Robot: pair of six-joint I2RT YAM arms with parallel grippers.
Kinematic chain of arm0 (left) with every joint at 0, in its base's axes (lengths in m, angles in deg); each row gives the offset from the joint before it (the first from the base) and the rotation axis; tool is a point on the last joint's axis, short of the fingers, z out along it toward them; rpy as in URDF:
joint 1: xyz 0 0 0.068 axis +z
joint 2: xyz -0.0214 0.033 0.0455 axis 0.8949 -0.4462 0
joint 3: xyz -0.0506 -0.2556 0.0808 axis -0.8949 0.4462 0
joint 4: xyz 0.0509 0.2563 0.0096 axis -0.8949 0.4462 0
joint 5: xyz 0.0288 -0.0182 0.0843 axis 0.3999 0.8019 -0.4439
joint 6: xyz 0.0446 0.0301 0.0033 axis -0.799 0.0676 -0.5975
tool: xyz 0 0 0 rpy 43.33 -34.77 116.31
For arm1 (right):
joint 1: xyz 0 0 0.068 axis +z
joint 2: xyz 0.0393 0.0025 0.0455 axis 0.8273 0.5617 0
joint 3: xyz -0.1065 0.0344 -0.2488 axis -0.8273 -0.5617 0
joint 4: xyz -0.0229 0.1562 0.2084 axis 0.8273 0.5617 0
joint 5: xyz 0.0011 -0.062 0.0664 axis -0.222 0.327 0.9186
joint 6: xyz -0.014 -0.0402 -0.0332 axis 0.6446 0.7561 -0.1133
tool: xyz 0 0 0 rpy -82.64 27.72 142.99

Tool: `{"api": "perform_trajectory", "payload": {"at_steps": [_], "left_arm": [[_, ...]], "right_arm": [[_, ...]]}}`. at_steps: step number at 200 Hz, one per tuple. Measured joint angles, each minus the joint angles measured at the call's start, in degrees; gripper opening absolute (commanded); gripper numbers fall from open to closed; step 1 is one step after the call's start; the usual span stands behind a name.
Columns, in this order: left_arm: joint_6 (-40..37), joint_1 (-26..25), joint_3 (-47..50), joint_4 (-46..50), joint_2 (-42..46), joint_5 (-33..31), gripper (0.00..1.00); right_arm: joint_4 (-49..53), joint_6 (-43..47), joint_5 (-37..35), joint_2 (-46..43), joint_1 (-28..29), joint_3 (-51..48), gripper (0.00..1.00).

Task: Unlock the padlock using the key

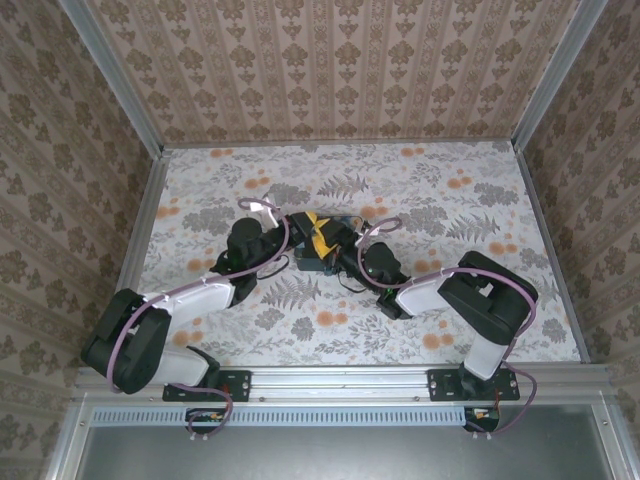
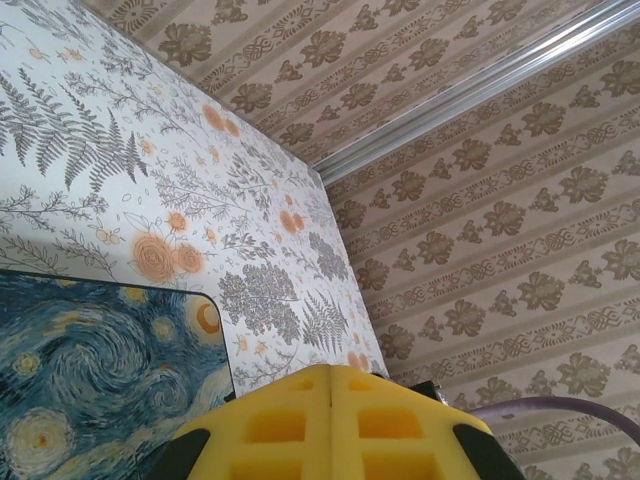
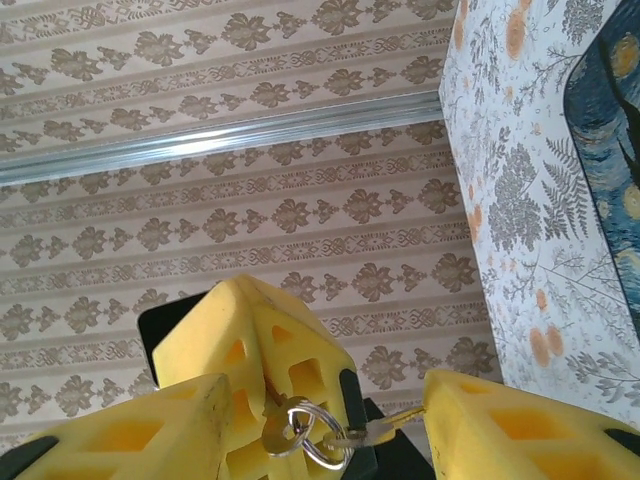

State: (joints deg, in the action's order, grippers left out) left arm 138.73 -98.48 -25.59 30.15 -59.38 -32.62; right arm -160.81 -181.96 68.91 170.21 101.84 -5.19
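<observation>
The seam of the left gripper covers the key's blade, so next the right gripper pinches the key's round head (image 3: pixel 280 433) while the left gripper opens for a new hold.
My left gripper (image 2: pixel 331 392) is shut, its yellow fingers pressed flat together. In the right wrist view those same left fingers (image 3: pixel 250 340) pinch a small silvery key (image 3: pixel 272 432) in their seam. A ring (image 3: pixel 318 440) hangs from that key and carries a second key (image 3: pixel 375 432). The second key's tip touches one fingertip of my right gripper (image 3: pixel 325 400). The right gripper stands open around the left fingers and the keys. Both grippers meet mid-table, left gripper (image 1: pixel 312 232) and right gripper (image 1: pixel 338 250). The padlock is hidden.
A square box with a starry-night picture (image 2: pixel 90 385) lies on the floral table (image 2: pixel 200 180) right beside the left fingers, and its edge shows as the box (image 3: pixel 612 150). Patterned walls and a metal rail (image 3: pixel 220 140) close the table in.
</observation>
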Motion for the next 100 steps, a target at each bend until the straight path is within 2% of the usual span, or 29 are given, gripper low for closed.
{"api": "perform_trajectory", "payload": {"at_steps": [37,100], "left_arm": [[0.00,-0.24,0.22,-0.48,0.00,-0.68,0.00],[0.02,-0.31,1.25,-0.81,-0.07,-0.94,0.00]], "right_arm": [[-0.02,-0.11,-0.46,0.42,0.00,0.68,0.40],[-0.66,-0.44,-1.55,0.96,0.00,0.70,0.12]]}}
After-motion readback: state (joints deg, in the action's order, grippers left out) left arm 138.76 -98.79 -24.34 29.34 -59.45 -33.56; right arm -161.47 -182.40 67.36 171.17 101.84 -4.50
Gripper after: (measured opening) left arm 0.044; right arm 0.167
